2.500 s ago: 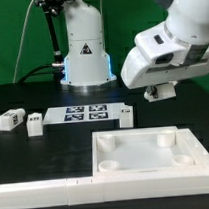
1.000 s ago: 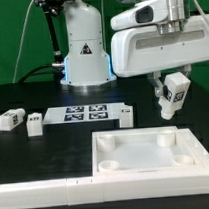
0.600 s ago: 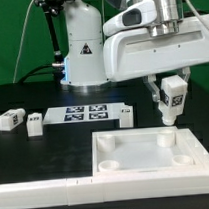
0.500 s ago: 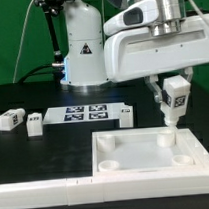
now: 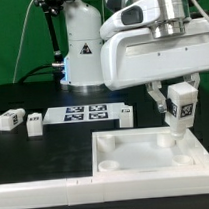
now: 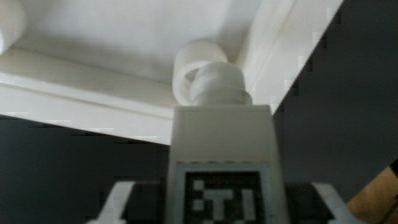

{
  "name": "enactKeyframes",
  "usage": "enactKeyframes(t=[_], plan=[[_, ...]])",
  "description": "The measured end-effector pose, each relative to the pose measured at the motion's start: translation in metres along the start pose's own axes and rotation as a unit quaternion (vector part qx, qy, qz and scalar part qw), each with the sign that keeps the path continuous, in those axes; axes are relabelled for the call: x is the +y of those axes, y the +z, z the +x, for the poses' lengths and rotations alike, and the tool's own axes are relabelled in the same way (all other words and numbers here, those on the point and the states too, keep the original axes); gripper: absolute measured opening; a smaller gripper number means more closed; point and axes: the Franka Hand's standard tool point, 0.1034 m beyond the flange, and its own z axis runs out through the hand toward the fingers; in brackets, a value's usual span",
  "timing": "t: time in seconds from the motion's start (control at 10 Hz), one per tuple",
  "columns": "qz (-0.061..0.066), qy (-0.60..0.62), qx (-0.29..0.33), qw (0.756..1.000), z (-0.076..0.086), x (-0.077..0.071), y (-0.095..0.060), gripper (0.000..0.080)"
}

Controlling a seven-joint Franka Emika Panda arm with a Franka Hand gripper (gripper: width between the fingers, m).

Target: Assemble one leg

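Note:
My gripper will let go of the white leg standing in the white tabletop's corner socket (image 5: 183, 159) (image 6: 199, 57) just below the leg's tip.
My gripper (image 5: 179, 98) is shut on a white leg (image 5: 181, 109) with a black-and-white tag on its face. The leg hangs nearly upright, its lower end just above the near right corner socket (image 5: 176, 139) of the white tabletop (image 5: 126, 166). In the wrist view the leg (image 6: 222, 160) runs up the middle with its tag showing, and its tip points at the round socket (image 6: 210, 82). My fingers (image 6: 121, 198) flank the leg on both sides.
The marker board (image 5: 85, 115) lies at the back centre. Three more white legs lie on the black table: two on the exterior view's left (image 5: 9, 120) (image 5: 35, 124) and one by the board's right end (image 5: 124, 113). The robot base (image 5: 85, 54) stands behind.
The gripper, holding the leg, moved toward the front and slightly right, and turned the leg more upright over the tabletop's near right socket.

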Motion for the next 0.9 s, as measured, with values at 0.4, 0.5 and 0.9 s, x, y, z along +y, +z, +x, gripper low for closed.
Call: enactKeyframes(t=[0.4,0.5,0.9], plan=[[-0.024,-0.007,0.087,0.996,-0.009,0.011,0.004,0.0288],[-0.025,-0.01,0.087,0.996,-0.008,0.012,0.005,0.0288],[-0.02,-0.013,0.083,0.996,-0.004,0.008,0.021,0.0288]])
